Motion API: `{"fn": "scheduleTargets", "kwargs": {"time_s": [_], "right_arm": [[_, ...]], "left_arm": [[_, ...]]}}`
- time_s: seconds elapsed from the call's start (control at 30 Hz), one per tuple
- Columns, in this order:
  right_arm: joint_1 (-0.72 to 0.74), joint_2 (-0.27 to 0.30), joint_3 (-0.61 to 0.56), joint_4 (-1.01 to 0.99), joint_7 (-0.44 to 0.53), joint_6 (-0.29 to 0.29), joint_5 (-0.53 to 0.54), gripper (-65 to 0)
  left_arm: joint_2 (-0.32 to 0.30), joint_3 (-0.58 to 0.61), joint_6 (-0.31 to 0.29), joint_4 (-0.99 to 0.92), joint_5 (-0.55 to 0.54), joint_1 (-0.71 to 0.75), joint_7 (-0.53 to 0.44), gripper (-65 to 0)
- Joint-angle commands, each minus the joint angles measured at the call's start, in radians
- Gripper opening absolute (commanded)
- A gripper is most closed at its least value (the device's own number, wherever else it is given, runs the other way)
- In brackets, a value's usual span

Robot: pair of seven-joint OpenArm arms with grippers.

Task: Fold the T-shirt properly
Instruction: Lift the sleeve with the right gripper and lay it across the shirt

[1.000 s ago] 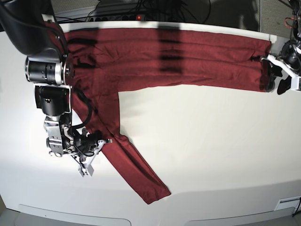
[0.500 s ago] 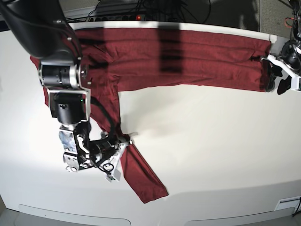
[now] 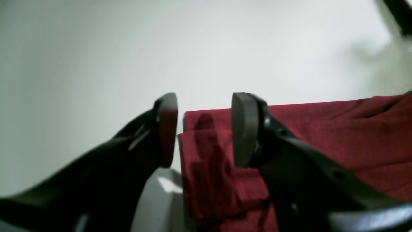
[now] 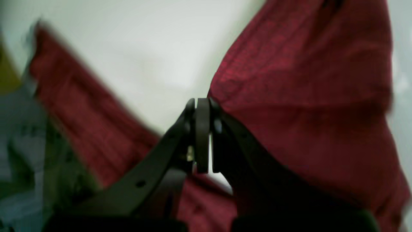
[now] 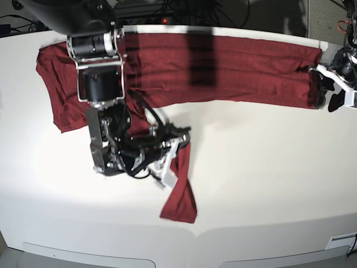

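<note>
Next, my right gripper releases the raised sleeve on the spread T-shirt (image 5: 234, 62) between the dark shadow and my left gripper.
The maroon T-shirt (image 5: 245, 67) lies spread along the back of the white table (image 5: 268, 167). My right gripper (image 5: 179, 139) is shut on one long sleeve (image 5: 179, 195) and holds it raised, with the cuff end hanging down towards the table. In the right wrist view the fingers (image 4: 202, 135) are pressed together with the cloth (image 4: 305, 96) against them. My left gripper (image 5: 326, 92) is open at the shirt's right end. In the left wrist view its gripper (image 3: 204, 129) straddles the cloth edge (image 3: 322, 129), which lies between the open fingers.
My right arm's bulk (image 5: 100, 84) covers part of the shirt's left side. Cables and a power strip (image 5: 162, 19) lie behind the table's back edge. The table's front edge runs along the bottom, with a small white tag (image 5: 340, 241) at the right.
My right arm has swung right and towards the table's middle, carrying the sleeve with it, so the sleeve now hangs from the gripper. More of the shirt's left part is uncovered. The left gripper has not moved.
</note>
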Motion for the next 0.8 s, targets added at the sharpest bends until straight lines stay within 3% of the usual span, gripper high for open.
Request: {"fn": "scheduleTargets", "kwargs": {"time_s": [0.0,0.37,0.77], "right_arm": [[0.019,-0.006,-0.017,0.052,0.009,0.005,0.050,-65.0],[-0.179,-0.006,-0.280,0.343,-0.048,0.005,0.266,-65.0],[-0.261,-0.032,-0.330,0.513,-0.179,0.005,0.498,-65.0]], "left_arm": [[-0.016,-0.010,-0.003,0.014,-0.011,-0.003,-0.024,-38.4],[-0.014,-0.010,-0.003,0.014,-0.011,-0.003,-0.021,-38.4],[-0.014,-0.010,-0.003,0.013,-0.011,0.000,0.008,-38.4]]}}
